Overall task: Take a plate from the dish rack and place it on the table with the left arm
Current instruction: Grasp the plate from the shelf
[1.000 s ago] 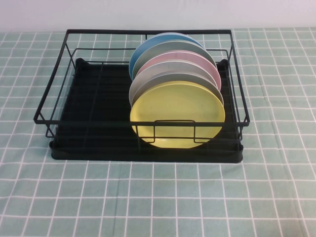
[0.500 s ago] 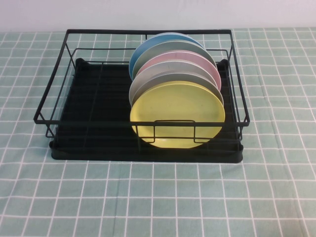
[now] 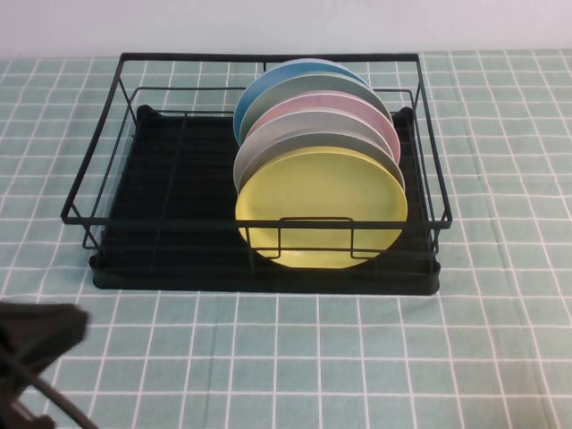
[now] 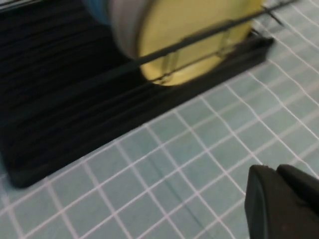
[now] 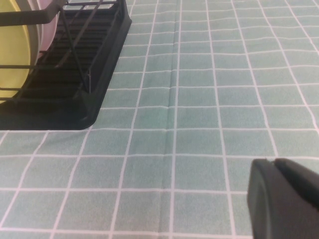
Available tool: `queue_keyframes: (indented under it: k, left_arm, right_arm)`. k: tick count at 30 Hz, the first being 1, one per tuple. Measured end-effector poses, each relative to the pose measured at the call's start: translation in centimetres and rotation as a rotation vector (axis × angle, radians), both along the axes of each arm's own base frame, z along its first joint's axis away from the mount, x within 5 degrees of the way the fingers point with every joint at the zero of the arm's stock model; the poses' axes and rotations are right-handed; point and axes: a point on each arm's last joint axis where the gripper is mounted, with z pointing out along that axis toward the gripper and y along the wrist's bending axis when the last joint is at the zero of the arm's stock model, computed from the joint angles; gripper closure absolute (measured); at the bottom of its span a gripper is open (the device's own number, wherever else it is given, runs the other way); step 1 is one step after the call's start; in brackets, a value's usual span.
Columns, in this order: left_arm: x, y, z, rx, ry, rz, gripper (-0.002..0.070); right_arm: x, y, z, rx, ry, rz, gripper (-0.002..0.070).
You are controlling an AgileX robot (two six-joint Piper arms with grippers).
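Observation:
The yellow plate's upper side edge (image 3: pixel 249 179) (image 4: pixel 144 27), facing the empty half of the dish rack, is the next place for my left gripper to go and close.
The pale-yellow plate (image 3: pixel 320 207) stands on edge at the front of a row of plates in the right half of the black wire dish rack (image 3: pixel 259 279). It also shows in the left wrist view (image 4: pixel 194 35) and at the edge of the right wrist view (image 5: pixel 10 64). My left gripper (image 3: pixel 71 323) is at the near left, over the table (image 3: pixel 357 357) in front of the rack's left corner. In the left wrist view it (image 4: pixel 275 169) is shut and empty. My right gripper (image 5: pixel 273 162) is shut and empty, low over the table to the right of the rack (image 5: pixel 99 94), and is out of the high view.
Behind the yellow plate stand a grey plate (image 3: pixel 295 134), a pink plate (image 3: pixel 357 109) and a blue plate (image 3: pixel 268 80). The rack's left half (image 3: pixel 170 179) holds no plates. A front wire rail (image 3: pixel 268 223) crosses the yellow plate. A white wall lies beyond the table.
My left arm has come into the high view at the bottom left corner. The plates and the rack have not moved.

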Motion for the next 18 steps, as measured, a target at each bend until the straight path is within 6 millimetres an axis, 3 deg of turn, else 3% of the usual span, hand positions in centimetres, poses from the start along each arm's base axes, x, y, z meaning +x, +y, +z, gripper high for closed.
queue_keyframes:
  k: [3,6,13,16,18]
  left_arm:
    - [1.5,-2.2,1.4,0.122,0.004,-0.301,0.0679]
    - [3.4,-4.4,2.3,0.135,-0.053,-0.536,0.0679]
    - [10.7,-7.5,2.2,0.035,-0.099,-0.473,0.0662]
    - [13.6,-8.7,1.2,0.050,-0.091,-0.502,0.0563]
    - [15.1,-9.5,0.7,0.061,-0.098,-0.549,0.0449]
  right_arm:
    - [0.0,0.0,0.0,0.000,0.000,0.000,0.0694]
    - [0.0,0.0,0.0,0.000,0.000,0.000,0.0694]
    - [0.0,0.0,0.0,0.000,0.000,0.000,0.0694]
    - [0.0,0.0,0.0,0.000,0.000,0.000,0.0694]
    - [0.0,0.0,0.0,0.000,0.000,0.000,0.0694]
